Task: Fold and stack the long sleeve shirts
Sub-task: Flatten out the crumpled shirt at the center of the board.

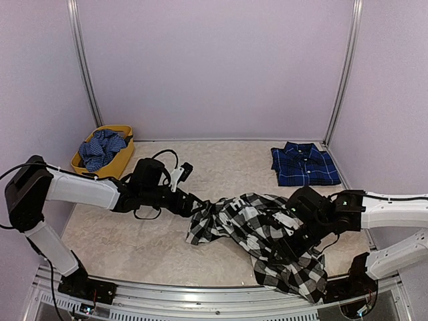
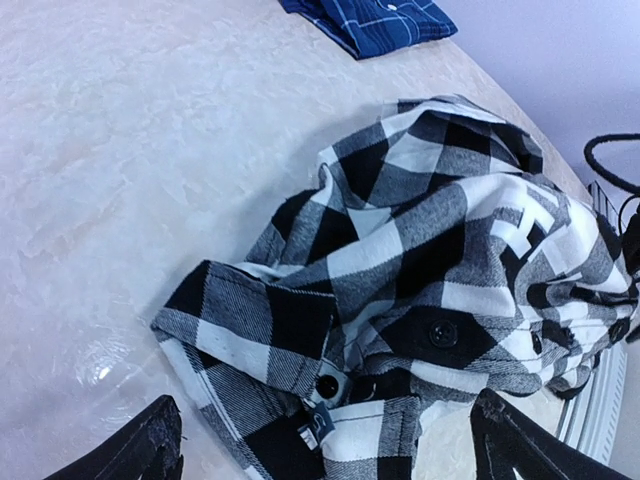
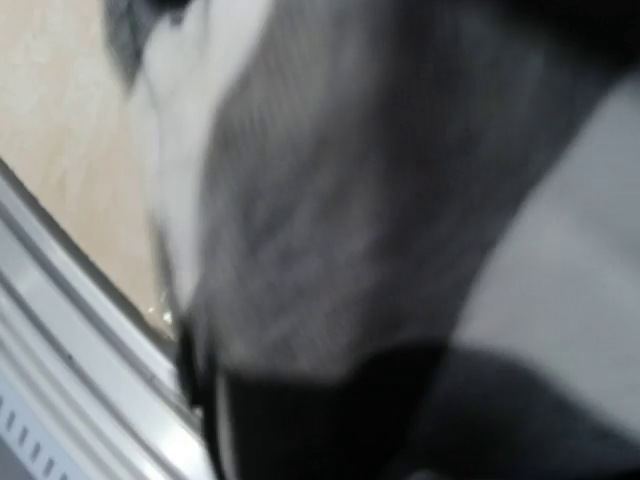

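The check shirt is crumpled with one end over the near bar, so my right gripper needs to take a new grip on the check shirt's cloth (image 1: 266, 235) and stretch it toward the back before folding.
The black-and-white check shirt (image 1: 257, 231) lies crumpled at the table's front middle, and one end hangs toward the near rail. In the left wrist view its collar, buttons and label show (image 2: 400, 260). My left gripper (image 1: 198, 207) is at the shirt's left edge. It is open, its fingers (image 2: 150, 450) spread wide to either side of the collar (image 2: 330, 440). My right gripper (image 1: 293, 246) is sunk in the shirt's right part. Blurred check cloth (image 3: 400, 200) fills the right wrist view and hides its fingers. The navy plaid shirt (image 1: 304, 164) lies folded at the back right, and also shows in the left wrist view (image 2: 380, 20).
A yellow basket (image 1: 124, 160) holding blue checked cloth (image 1: 100, 148) stands at the back left. A metal rail (image 1: 200, 294) runs along the near edge and also shows in the right wrist view (image 3: 60, 330). Lilac walls close the back and sides.
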`<state>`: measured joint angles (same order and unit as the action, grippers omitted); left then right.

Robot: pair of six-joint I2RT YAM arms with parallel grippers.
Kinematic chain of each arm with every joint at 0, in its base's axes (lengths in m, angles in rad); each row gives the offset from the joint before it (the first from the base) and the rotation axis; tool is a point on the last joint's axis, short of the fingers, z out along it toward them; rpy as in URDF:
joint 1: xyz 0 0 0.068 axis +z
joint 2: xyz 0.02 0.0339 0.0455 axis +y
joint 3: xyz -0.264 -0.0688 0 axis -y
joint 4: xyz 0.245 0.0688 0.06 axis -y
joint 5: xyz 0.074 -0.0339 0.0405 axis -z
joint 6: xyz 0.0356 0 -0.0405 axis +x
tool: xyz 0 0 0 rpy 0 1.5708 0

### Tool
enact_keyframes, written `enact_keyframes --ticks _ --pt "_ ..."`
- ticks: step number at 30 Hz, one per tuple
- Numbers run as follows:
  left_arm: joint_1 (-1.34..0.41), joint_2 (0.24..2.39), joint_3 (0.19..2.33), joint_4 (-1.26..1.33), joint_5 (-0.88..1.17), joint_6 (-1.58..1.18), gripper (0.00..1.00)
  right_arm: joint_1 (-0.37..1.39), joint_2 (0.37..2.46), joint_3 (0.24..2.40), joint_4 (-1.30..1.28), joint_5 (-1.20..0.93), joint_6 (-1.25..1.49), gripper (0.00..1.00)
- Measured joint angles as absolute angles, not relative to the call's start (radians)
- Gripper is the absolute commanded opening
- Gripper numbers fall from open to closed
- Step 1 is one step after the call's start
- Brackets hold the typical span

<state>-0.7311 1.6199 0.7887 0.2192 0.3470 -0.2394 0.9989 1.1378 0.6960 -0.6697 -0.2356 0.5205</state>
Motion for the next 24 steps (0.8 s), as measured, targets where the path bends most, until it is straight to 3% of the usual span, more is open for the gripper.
enact_keyframes --ticks 3,6,13,18,24 --pt "-0.707 1.626 0.817 0.215 0.345 -0.24 0.96 1.01 1.127 0.698 -0.666 -0.218 0.544 0.89" --pt "-0.702 1.669 0.88 0.205 0.348 -0.239 0.96 1.011 1.095 0.734 -0.675 -0.17 0.553 0.93" --pt "-0.706 1.706 0.894 0.186 0.354 -0.252 0.96 1.01 1.085 0.814 -0.66 -0.108 0.559 0.95" --pt "-0.767 1.63 0.744 0.174 0.303 -0.29 0.96 1.055 1.187 0.802 -0.662 -0.096 0.573 0.96" --pt "-0.894 1.561 0.636 0.143 0.191 -0.345 0.79 1.124 1.196 0.788 -0.699 -0.065 0.621 0.88"
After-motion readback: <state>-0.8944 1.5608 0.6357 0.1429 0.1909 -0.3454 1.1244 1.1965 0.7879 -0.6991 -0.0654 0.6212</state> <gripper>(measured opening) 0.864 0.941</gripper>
